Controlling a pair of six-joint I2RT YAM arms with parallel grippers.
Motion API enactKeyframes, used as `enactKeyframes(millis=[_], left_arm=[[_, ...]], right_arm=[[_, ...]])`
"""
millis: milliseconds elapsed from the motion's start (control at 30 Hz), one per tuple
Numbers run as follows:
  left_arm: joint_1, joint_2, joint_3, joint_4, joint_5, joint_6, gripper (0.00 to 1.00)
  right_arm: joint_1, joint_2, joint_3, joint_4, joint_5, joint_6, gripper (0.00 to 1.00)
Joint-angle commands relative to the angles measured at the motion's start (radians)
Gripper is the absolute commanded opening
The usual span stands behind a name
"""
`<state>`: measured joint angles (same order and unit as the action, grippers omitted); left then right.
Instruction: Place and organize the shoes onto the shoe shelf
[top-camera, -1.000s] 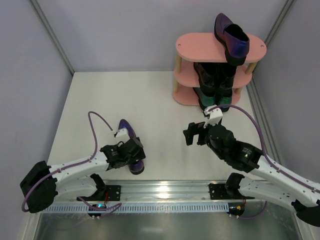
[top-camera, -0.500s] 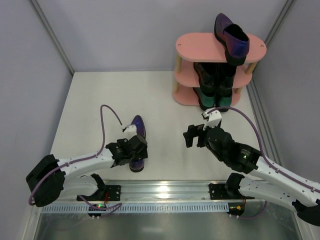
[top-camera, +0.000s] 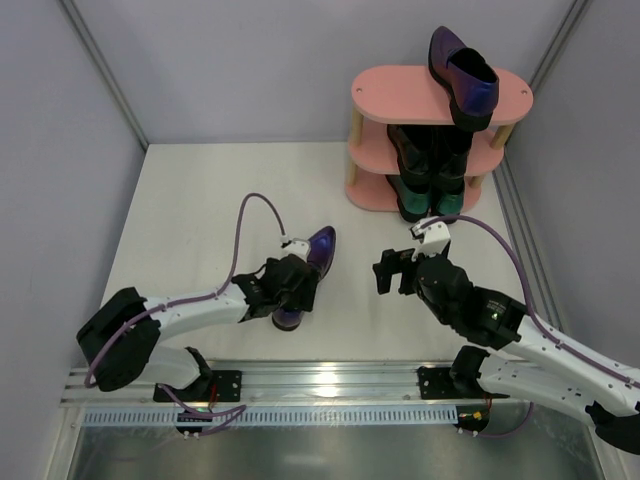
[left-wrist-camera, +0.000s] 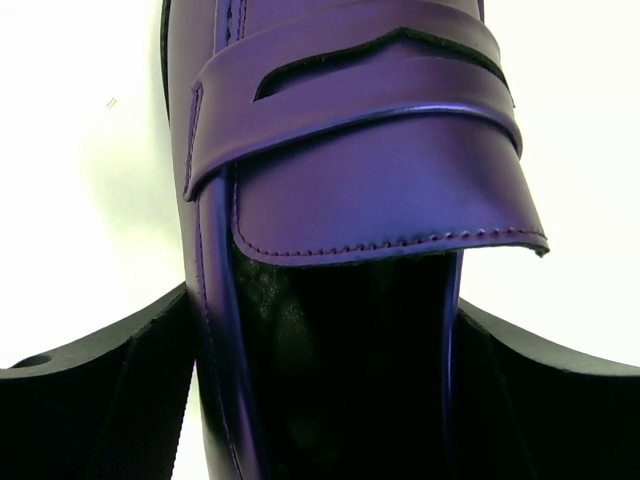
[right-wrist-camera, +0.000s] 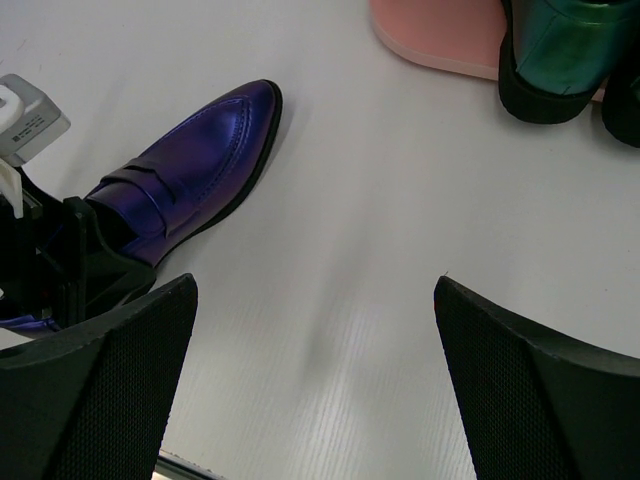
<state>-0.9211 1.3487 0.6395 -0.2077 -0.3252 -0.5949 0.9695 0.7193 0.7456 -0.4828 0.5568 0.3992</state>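
The purple loafer is held by my left gripper just behind its tongue, with its heel jutting out behind, so I will open and grip nearer the loafer's heel (top-camera: 287, 319) before lifting.
My left gripper (top-camera: 289, 291) is shut on the middle of a metallic purple loafer (top-camera: 319, 247), whose toe points toward the far right. In the left wrist view the loafer (left-wrist-camera: 350, 170) fills the space between my fingers (left-wrist-camera: 100, 400). It also shows in the right wrist view (right-wrist-camera: 190, 160). My right gripper (top-camera: 396, 270) is open and empty over bare table to the right of that shoe (right-wrist-camera: 315, 390). The pink shoe shelf (top-camera: 400, 95) stands at the far right. The other purple loafer (top-camera: 462, 75) sits on its top board, black loafers (top-camera: 430, 150) in the middle, green loafers (top-camera: 440, 203) at the bottom.
White walls close in the table at the back and both sides. A metal rail (top-camera: 320, 380) runs along the near edge by the arm bases. The green shoes' heels (right-wrist-camera: 570, 50) overhang the shelf's pink bottom board (right-wrist-camera: 440, 35).
My left gripper has moved the purple loafer to the right, toward the table's middle, and its toe has swung toward the shelf. My right arm has barely moved.
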Motion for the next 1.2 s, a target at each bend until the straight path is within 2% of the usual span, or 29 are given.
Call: enactKeyframes(millis=[0, 133, 267, 400, 433, 467, 700, 833, 933, 1167], left_arm=[[-0.009, 0.121, 0.081, 0.252, 0.116, 0.052, 0.66], [-0.009, 0.17, 0.155, 0.182, 0.158, 0.099, 0.68], [-0.009, 0.075, 0.105, 0.241, 0.144, 0.145, 0.74], [-0.007, 0.009, 0.106, 0.176, 0.121, 0.187, 0.78], [-0.009, 0.001, 0.111, 0.151, 0.123, 0.19, 0.82], [-0.007, -0.005, 0.106, 0.149, 0.127, 0.193, 0.99], [-0.009, -0.086, 0.045, 0.203, 0.127, 0.204, 1.0], [-0.009, -0.111, 0.045, 0.185, 0.161, 0.201, 1.0], [-0.019, -0.131, -0.009, 0.2, 0.189, 0.178, 1.0], [-0.071, -0.279, -0.21, 0.31, 0.063, 0.136, 0.99]], right_arm=[[0.008, -0.02, 0.006, -0.002, 0.048, 0.016, 1.0], [0.008, -0.026, 0.006, -0.013, 0.064, 0.013, 1.0], [0.008, -0.024, 0.005, -0.014, 0.069, 0.009, 1.0], [0.008, -0.017, 0.001, -0.005, 0.068, 0.004, 1.0], [0.008, -0.015, 0.001, 0.001, 0.066, 0.003, 1.0], [0.008, -0.011, 0.003, 0.004, 0.066, 0.001, 1.0], [0.008, 0.003, 0.006, 0.007, 0.058, -0.003, 1.0], [0.008, 0.002, 0.009, 0.006, 0.064, -0.005, 1.0], [0.008, -0.003, 0.012, 0.0, 0.071, -0.003, 1.0], [0.008, 0.002, 0.003, -0.002, 0.077, -0.003, 1.0]])
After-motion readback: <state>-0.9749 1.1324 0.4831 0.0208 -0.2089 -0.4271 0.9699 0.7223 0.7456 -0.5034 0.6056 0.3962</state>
